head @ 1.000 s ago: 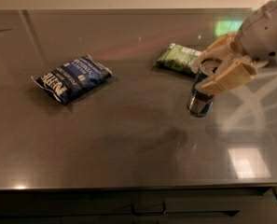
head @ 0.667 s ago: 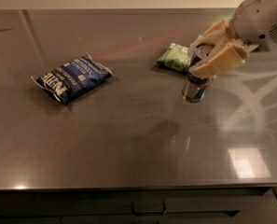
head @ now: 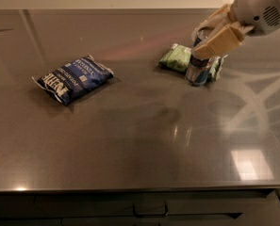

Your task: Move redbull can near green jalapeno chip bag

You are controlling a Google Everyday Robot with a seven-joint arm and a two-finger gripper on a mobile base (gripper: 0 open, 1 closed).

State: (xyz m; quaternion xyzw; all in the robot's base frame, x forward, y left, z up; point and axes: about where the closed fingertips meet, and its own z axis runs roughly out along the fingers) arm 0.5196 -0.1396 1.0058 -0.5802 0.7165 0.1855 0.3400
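Observation:
Next, my gripper releases the redbull can on the steel counter (head: 205,86), setting it free just in front of the green jalapeno chip bag.
The redbull can (head: 197,71) is held upright well above the steel counter, in front of the green jalapeno chip bag (head: 177,58), which lies flat at the back right and is partly hidden behind the can. My gripper (head: 210,36) comes in from the upper right, and its tan fingers (head: 222,42) are closed around the top of the can. The can's base is well above the counter, clear of the bag.
A dark blue chip bag (head: 73,78) with white lettering lies at the left middle of the counter (head: 139,140). The counter's front edge runs along the bottom, with drawer handles below it.
My gripper has carried the can back and to the left, from a spot to the right of and nearer than the green bag to in the air in front of it.

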